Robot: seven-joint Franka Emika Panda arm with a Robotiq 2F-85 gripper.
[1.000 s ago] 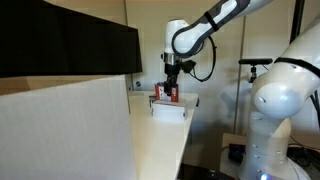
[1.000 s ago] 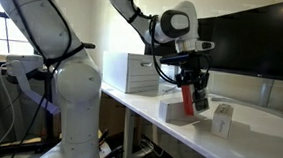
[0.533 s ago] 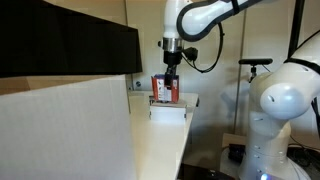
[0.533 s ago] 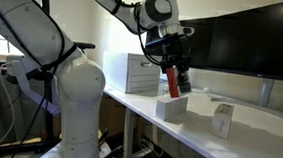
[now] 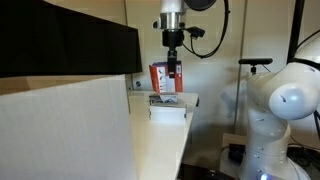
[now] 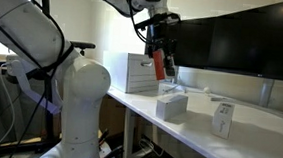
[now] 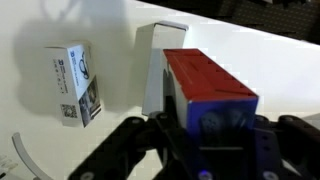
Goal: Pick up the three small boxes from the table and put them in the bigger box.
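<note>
The orange-red small box is to go behind the bigger box's white side (image 5: 16, 77), below the black monitor. My gripper will let go of it there.
My gripper (image 5: 172, 68) is shut on the orange-red small box (image 5: 161, 78) and holds it in the air above the table (image 5: 165, 140). In the wrist view the red box (image 7: 205, 80) sits between the dark fingers of the gripper (image 7: 215, 128). Below it a white small box (image 7: 158, 62) lies on the table (image 7: 270, 70), and another with blue print (image 7: 75, 82) lies further off. Both white boxes (image 6: 172, 106) (image 6: 222, 120) rest on the tabletop (image 6: 257, 142), the plain one under the lifted red box (image 6: 161, 62) and the printed one off to the side. The bigger box (image 5: 60, 130) (image 6: 140, 74) stands at the table's end.
My white robot arm (image 5: 285, 110) (image 6: 75, 94) stands beside the table. A black monitor stands at the back of the table. A thin curved cable (image 7: 25, 160) lies near the printed box.
The gripper has risen steadily with the orange-red box, from just above the white box to well clear of the table. The white boxes have not moved.
</note>
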